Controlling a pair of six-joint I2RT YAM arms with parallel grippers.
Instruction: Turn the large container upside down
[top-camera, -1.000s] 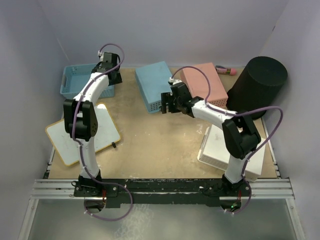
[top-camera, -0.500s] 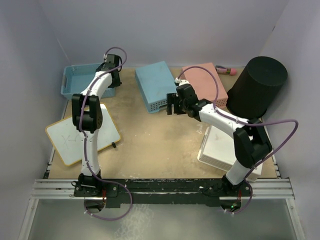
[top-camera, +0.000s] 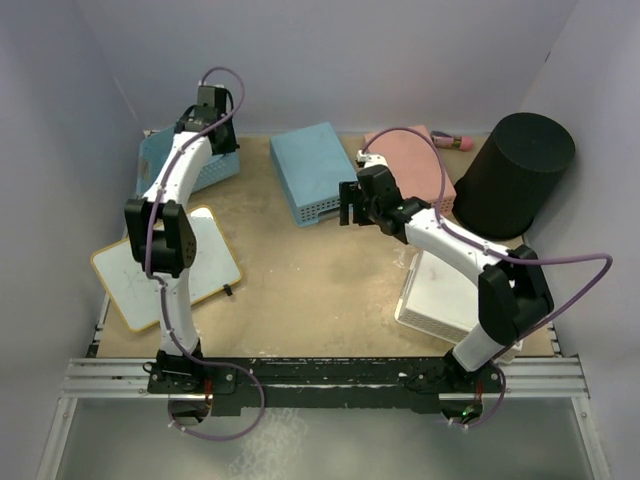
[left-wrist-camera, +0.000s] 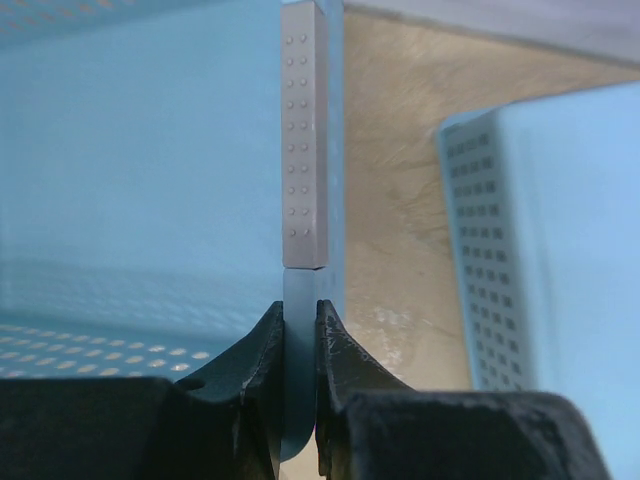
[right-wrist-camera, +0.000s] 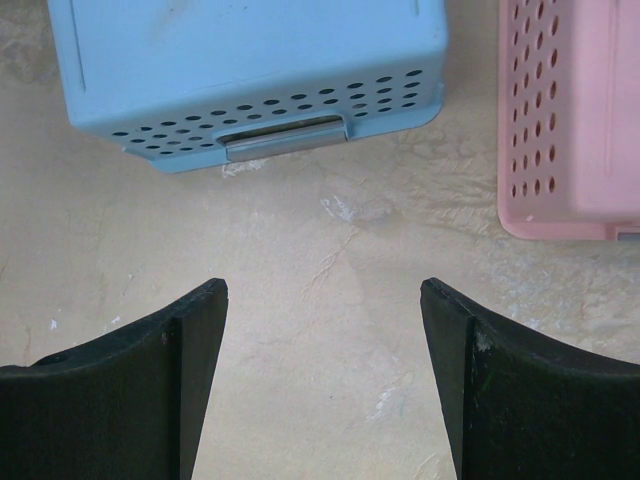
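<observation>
Next, my left gripper releases the large container on the bare table (top-camera: 342, 268) between the whiteboard and the white box.
The large container (top-camera: 165, 165) is a blue perforated basket at the far left of the table, tilted with its right side raised. My left gripper (top-camera: 221, 141) is shut on its right wall. In the left wrist view that wall (left-wrist-camera: 304, 150) stands edge-on, pinched between my left gripper's (left-wrist-camera: 300, 310) black fingers, with the basket's inside to the left. My right gripper (top-camera: 350, 212) hangs open over bare table in the middle. In the right wrist view the right gripper (right-wrist-camera: 323, 290) has nothing between its fingers.
An upturned light blue container (top-camera: 315, 170) (right-wrist-camera: 250, 60) and an upturned pink one (top-camera: 440, 175) (right-wrist-camera: 580, 110) lie at the back centre. A black cylinder (top-camera: 515, 175) stands at the back right, a white box (top-camera: 450, 295) in front of it. A whiteboard (top-camera: 165, 265) lies front left.
My left gripper closed on the basket's right wall and rose, tipping that side up. The right arm shifted slightly right and stayed open.
</observation>
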